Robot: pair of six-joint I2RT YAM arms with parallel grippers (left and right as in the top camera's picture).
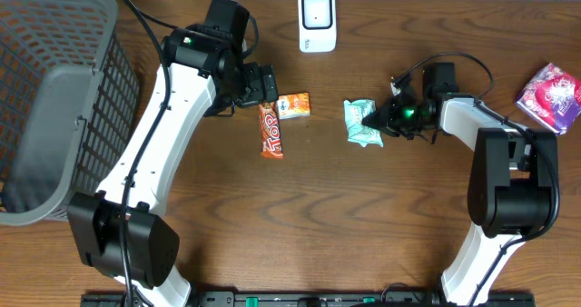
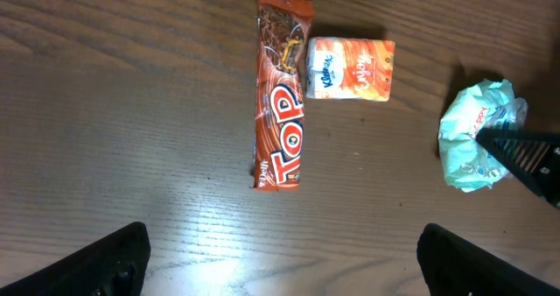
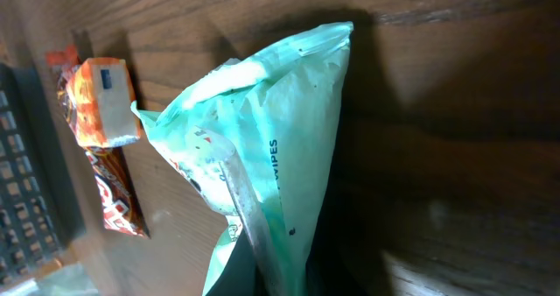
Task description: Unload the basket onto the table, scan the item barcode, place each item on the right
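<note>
The robot's right gripper should set the green wipes packet down on the wood [image 1: 508, 89] by the edge of the pink packet that faces the scanner.
A crumpled green wipes packet [image 1: 361, 123] lies on the wooden table right of centre; my right gripper [image 1: 377, 119] is shut on its right edge. In the right wrist view the packet [image 3: 280, 147] fills the middle, pinched at the bottom of the frame. A white scanner [image 1: 317, 21] stands at the table's far edge. My left gripper [image 1: 265, 87] hovers by the top end of a red Top chocolate bar [image 1: 270, 131]. It is open [image 2: 280, 261] with bare wood between its fingers. The left wrist view also shows the packet [image 2: 477, 137].
A small orange Kleenex pack [image 1: 293, 105] sits just right of the bar's upper end. A grey mesh basket [image 1: 54, 98] takes up the left side. A pink packet [image 1: 550, 96] lies at the far right.
</note>
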